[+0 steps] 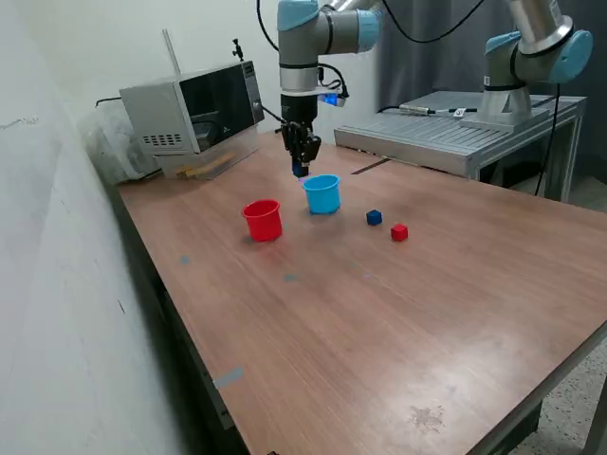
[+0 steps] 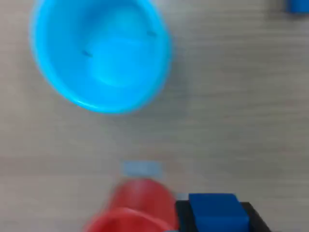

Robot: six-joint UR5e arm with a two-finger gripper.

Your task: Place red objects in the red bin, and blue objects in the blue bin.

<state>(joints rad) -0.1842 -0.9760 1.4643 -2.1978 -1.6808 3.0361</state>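
Observation:
My gripper will release the dark blue cube, now held well above the table, inside the empty blue bin (image 1: 323, 194) (image 2: 102, 52), so that it stays on the bottom of the bin.
My gripper (image 1: 301, 167) hangs well above the table, near the light blue cup, the blue bin (image 1: 322, 193), and is shut on a dark blue cube (image 2: 213, 210) held between its black fingers (image 2: 182, 216). In the wrist view the blue bin (image 2: 101, 53) looks empty inside. The red bin (image 1: 263, 220), a red cup, stands to the exterior view's left of the blue one. Its rim (image 2: 137, 208) shows blurred beside the held cube. A second blue cube (image 1: 374, 217) and a red cube (image 1: 399, 231) lie on the table to the exterior view's right of the blue bin.
A microwave (image 1: 194, 109) sits at the back of the wooden table (image 1: 379, 332). A metal bench (image 1: 455, 128) carrying another robot arm (image 1: 531, 47) stands behind at the exterior view's right. A wall runs along the exterior view's left.

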